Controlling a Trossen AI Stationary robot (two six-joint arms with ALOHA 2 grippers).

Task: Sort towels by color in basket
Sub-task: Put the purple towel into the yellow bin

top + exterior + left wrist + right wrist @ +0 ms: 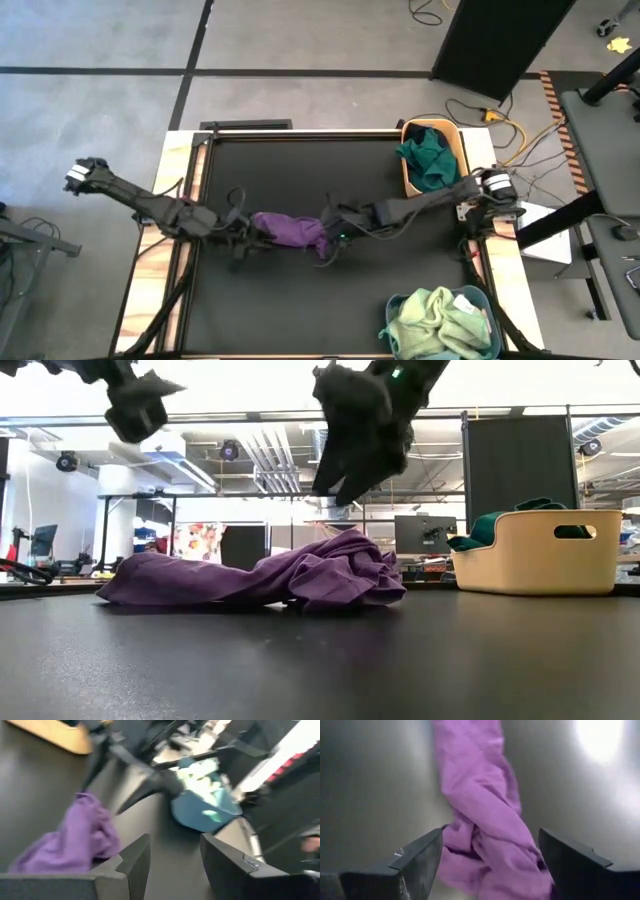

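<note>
The bunched end of the purple towel (319, 237) (492, 855), the end nearer the baskets, will be gripped by my right gripper and carried to the tan basket.
A crumpled purple towel (290, 228) lies flat on the dark table top near its middle, also seen in the low view (270, 575). My left gripper (243, 243) hovers open beside the towel's left end, raised well above the table (140, 405). My right gripper (330, 243) hangs open above the towel's bunched right end (360, 430), clear of the cloth. In the right wrist view the towel (480, 810) lies below and between the spread fingers (490, 845). The left wrist view shows the towel (80, 840) off to one side of the open fingers (175, 855).
A tan basket (452, 135) at the far right edge holds a teal green towel (428, 155). A blue basket (480, 300) at the near right corner holds pale yellow-green towels (435, 318). Bare dark table surrounds the purple towel.
</note>
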